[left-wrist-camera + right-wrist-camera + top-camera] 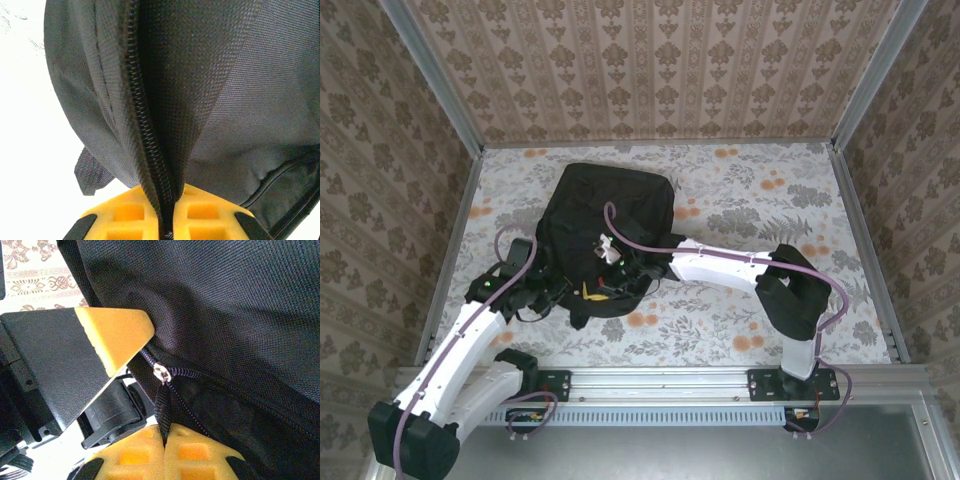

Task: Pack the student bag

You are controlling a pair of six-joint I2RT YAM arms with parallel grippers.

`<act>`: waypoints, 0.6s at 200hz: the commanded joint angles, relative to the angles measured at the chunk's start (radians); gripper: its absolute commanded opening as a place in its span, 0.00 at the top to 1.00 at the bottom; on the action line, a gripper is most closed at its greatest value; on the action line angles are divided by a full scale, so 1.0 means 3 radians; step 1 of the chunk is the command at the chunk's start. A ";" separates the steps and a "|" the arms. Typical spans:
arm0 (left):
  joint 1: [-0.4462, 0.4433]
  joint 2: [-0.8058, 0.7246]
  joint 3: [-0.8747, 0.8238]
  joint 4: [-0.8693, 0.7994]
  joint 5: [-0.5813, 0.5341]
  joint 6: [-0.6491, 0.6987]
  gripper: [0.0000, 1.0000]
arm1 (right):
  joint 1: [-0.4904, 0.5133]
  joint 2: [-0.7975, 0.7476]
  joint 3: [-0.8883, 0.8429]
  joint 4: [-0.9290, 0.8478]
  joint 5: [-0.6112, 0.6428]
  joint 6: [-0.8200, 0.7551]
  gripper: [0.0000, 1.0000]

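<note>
My left gripper is pinching the seam next to the zipper slider, so it should stay closed and pull the seam (86, 282) away from the slider while my right gripper holds the pull tab.
The student bag (608, 215) is a large black fabric backpack lying flat in the middle of the table. At its near end, my left gripper (582, 291) is shut on the bag's zipper seam (150, 150), with the black coil and fabric pinched between the yellow fingers (125, 215). My right gripper (164, 432) is shut on the black fabric pull strap (161, 405) that hangs from the small metal zipper slider (161, 374). In the right wrist view, one yellow-tipped finger of the left gripper (117, 332) sits just left of the slider.
A floral cloth (760, 200) covers the table, with bare room right of the bag. Patterned walls and aluminium posts (855, 100) close in three sides. A loose bag strap (90, 172) hangs left of the seam. A metal rail (660, 380) runs along the near edge.
</note>
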 commanded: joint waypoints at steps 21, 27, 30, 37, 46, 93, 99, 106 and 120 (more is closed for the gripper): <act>0.0151 -0.0013 0.0154 -0.0168 -0.0549 0.0386 1.00 | 0.0008 -0.0013 -0.0012 -0.0079 -0.0141 -0.0057 1.00; 0.0185 -0.0016 0.0193 -0.0192 -0.0581 0.0461 1.00 | 0.0008 -0.0026 -0.0019 -0.0109 -0.0141 -0.0075 1.00; 0.0204 -0.0013 0.0212 -0.0196 -0.0593 0.0493 1.00 | 0.0013 -0.0031 -0.0018 -0.0120 -0.0140 -0.0082 1.00; 0.0247 -0.0008 0.0249 -0.0216 -0.0612 0.0570 1.00 | 0.0011 -0.0037 -0.0027 -0.0142 -0.0141 -0.0098 1.00; 0.0319 0.0009 0.0290 -0.0236 -0.0633 0.0663 1.00 | 0.0008 -0.0053 -0.0038 -0.0166 -0.0146 -0.0113 1.00; 0.0547 0.0123 0.0406 -0.0237 -0.0671 0.0974 1.00 | -0.0033 -0.0136 -0.0157 -0.0246 -0.0136 -0.0187 1.00; 0.0566 0.0138 0.0416 -0.0232 -0.0659 0.0995 1.00 | -0.0044 -0.0149 -0.0177 -0.0248 -0.0131 -0.0199 1.00; 0.0588 0.0157 0.0424 -0.0222 -0.0637 0.1020 1.00 | -0.0058 -0.0164 -0.0203 -0.0253 -0.0121 -0.0210 1.00; 0.0614 0.0175 0.0436 -0.0209 -0.0609 0.1055 1.00 | -0.0097 -0.0191 -0.0244 -0.0261 -0.0109 -0.0216 1.00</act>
